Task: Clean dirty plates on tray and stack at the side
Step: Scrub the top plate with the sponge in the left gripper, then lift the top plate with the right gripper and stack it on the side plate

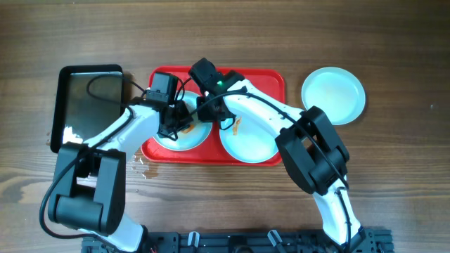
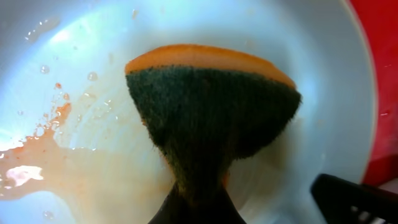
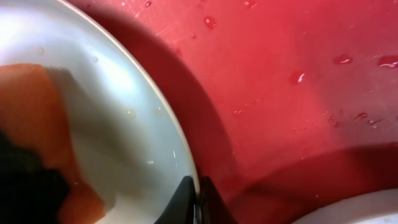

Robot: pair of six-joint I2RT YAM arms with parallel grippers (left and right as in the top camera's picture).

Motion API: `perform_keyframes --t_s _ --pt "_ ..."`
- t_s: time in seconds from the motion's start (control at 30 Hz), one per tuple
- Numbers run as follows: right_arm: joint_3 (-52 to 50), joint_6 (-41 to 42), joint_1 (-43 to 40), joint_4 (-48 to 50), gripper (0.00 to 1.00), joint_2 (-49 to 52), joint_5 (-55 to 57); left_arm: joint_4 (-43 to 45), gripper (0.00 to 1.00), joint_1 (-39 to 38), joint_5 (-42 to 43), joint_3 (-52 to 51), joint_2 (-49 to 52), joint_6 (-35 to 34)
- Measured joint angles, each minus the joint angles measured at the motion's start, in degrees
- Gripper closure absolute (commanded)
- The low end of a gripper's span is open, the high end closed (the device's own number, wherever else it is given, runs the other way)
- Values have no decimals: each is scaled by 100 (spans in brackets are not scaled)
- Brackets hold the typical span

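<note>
The plate under the sponge, still over the tray, will go from my right gripper onto the plate on the bare table (image 1: 334, 96).
Two plates lie on the red tray (image 1: 271, 79): a left plate (image 1: 191, 138) and a right plate (image 1: 247, 143) with an orange smear. A third plate (image 1: 333, 95) lies on the table to the right of the tray. My left gripper (image 1: 176, 118) is shut on an orange and dark green sponge (image 2: 211, 106), pressed onto the left plate (image 2: 186, 37), which shows orange smear and water (image 2: 43, 149). My right gripper (image 3: 199, 196) is shut on the rim of that same left plate (image 3: 124, 106), over the tray (image 3: 280, 81).
A glossy black tray (image 1: 88, 102) lies left of the red tray. Water drops lie on the table near the red tray's front left corner (image 1: 144, 165). Both arms cross over the red tray.
</note>
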Motion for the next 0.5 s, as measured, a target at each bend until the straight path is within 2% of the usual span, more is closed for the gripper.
perform_keyframes --t_s 0.17,0.23,0.3,0.37,0.43,0.5 --pt "7 37 -63 4 95 0 116 101 96 -17 -61 205 240 0" --pt "7 37 -63 -9 96 0 120 -186 96 -26 -579 282 240 2" --pt "7 37 -63 -17 96 0 118 -542 96 114 -1554 334 236 2" --pt "17 39 -55 -2 96 0 20 -678 96 275 -2133 334 236 4" --pt "24 39 101 7 96 0 -79 -721 96 356 -2496 323 254 24" --pt "26 39 120 2 96 0 -105 -946 96 398 -2516 363 249 44"
